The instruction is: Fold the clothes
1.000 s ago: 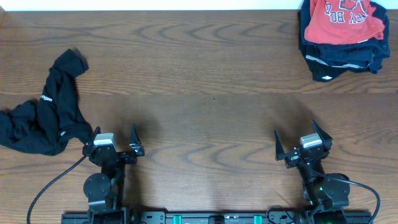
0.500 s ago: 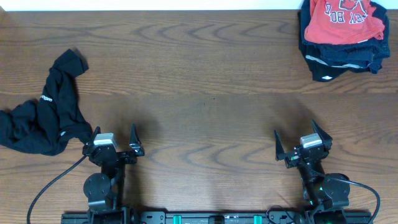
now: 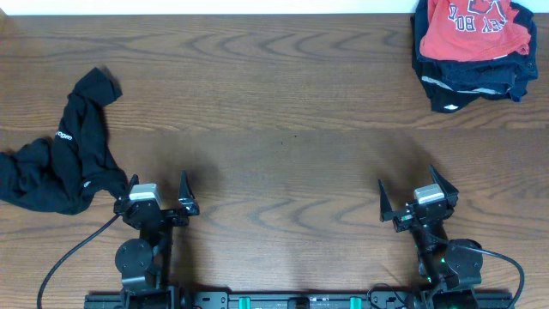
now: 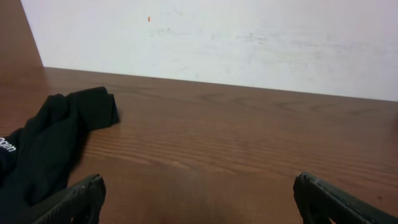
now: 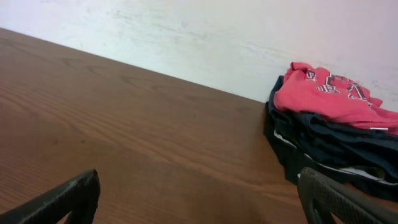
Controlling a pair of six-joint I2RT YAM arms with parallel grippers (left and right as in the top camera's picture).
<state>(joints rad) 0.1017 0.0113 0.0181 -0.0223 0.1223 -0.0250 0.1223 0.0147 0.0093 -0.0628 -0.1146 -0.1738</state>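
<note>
My left gripper should go next to the black T-shirt's near edge [image 3: 91, 182], beside its white label. It should then close there so that it can lift the shirt.
The black T-shirt [image 3: 64, 150] lies crumpled at the left of the table, with a small white logo and a white label showing. It also shows at the left of the left wrist view [image 4: 50, 140]. My left gripper [image 3: 156, 194] is open and empty at the front left, just right of the shirt's near edge; in its wrist view [image 4: 199, 199] only bare wood lies between the fingers. My right gripper [image 3: 418, 199] is open and empty at the front right, far from the shirt, over bare wood in its wrist view [image 5: 199, 199].
A stack of folded dark navy garments [image 3: 472, 77] with a red shirt [image 3: 476, 30] on top sits at the back right corner, also seen in the right wrist view [image 5: 336, 137]. A white wall runs behind the wooden table [image 3: 292, 129].
</note>
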